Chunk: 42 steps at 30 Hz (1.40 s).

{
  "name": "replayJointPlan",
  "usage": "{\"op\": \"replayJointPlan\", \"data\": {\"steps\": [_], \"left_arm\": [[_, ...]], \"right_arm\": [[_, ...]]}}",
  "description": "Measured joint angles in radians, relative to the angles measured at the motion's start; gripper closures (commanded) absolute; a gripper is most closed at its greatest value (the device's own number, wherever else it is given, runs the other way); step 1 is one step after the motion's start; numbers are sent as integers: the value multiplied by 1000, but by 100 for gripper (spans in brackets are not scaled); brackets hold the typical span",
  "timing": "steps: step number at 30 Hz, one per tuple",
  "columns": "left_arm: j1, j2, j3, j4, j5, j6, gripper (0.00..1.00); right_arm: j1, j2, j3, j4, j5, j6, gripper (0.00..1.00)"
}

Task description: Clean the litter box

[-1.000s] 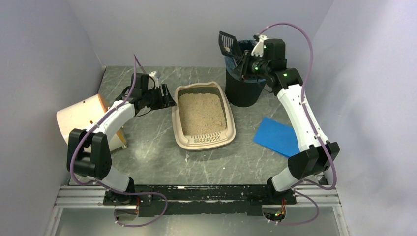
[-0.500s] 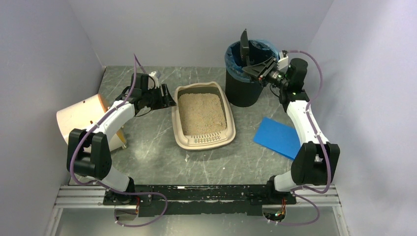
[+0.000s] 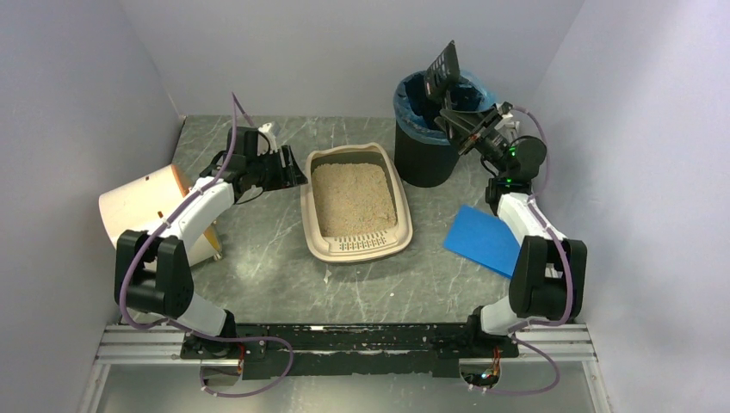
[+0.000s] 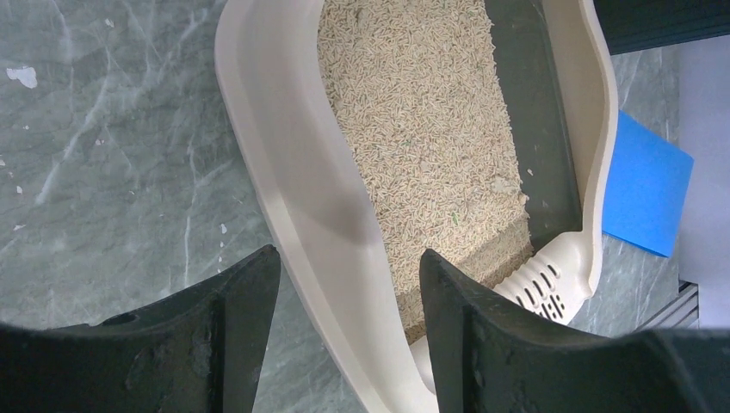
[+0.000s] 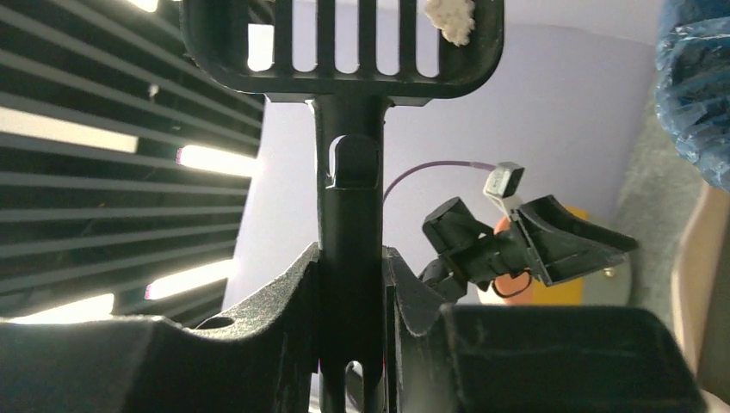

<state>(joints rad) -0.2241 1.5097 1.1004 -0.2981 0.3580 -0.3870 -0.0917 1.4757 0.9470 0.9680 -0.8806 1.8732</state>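
I should set the black scoop, now held tilted above the black bin, on the tan litter (image 3: pixel 361 215) by the litter box's slotted edge with my right gripper.
The beige litter box (image 3: pixel 355 248) with tan litter (image 3: pixel 353 198) lies mid-table, its slotted lip toward the arms. My left gripper (image 3: pixel 293 169) sits at its left rim. In the left wrist view the gripper (image 4: pixel 349 258) straddles that rim (image 4: pixel 284 172), one finger outside and one over the litter, part open around the wall. My right gripper (image 3: pixel 463 119) is shut on the handle of a black slotted scoop (image 3: pixel 443 62), held tilted above the black bin (image 3: pixel 426 159). In the right wrist view, the gripper (image 5: pixel 351 258) clamps the handle. A pale clump (image 5: pixel 449 17) sticks to the scoop (image 5: pixel 344 52).
The bin has a blue liner (image 5: pixel 693 86) and stands just right of the box's far end. A blue sheet (image 3: pixel 484 238) lies flat at the right. A cream drum (image 3: pixel 142 206) lies on its side at the left. Litter crumbs (image 3: pixel 327 275) dot the table near the box.
The right arm has folded back to the right, turning the scoop over the bin; the scoop head now stands raised above the bin's rim. The left arm has stayed put.
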Motion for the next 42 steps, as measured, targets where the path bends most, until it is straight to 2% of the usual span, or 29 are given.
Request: {"op": "replayJointPlan", "data": {"steps": [4,11,18,23,28,36,42], "left_arm": [[0,0,0,-1,0,5,35],[0,0,0,-2,-3,6,35],[0,0,0,-2,-13,6,35],[0,-1,0,-3,-15,6,35],[0,-2,0,-3,-15,6,35],[0,-32,-8,-2,-23,5,34],[0,-84,-28,2,-56,5,32]], "right_arm": [[-2,49,-40,174,19,127,100],[-4,91,-114,362,77,200,100],[-10,97,-133,417,103,214,100],[-11,87,-116,368,79,214,100],[-11,15,-45,119,18,80,100],[47,-122,157,-513,8,-478,100],[199,-146,248,-967,137,-889,100]]}}
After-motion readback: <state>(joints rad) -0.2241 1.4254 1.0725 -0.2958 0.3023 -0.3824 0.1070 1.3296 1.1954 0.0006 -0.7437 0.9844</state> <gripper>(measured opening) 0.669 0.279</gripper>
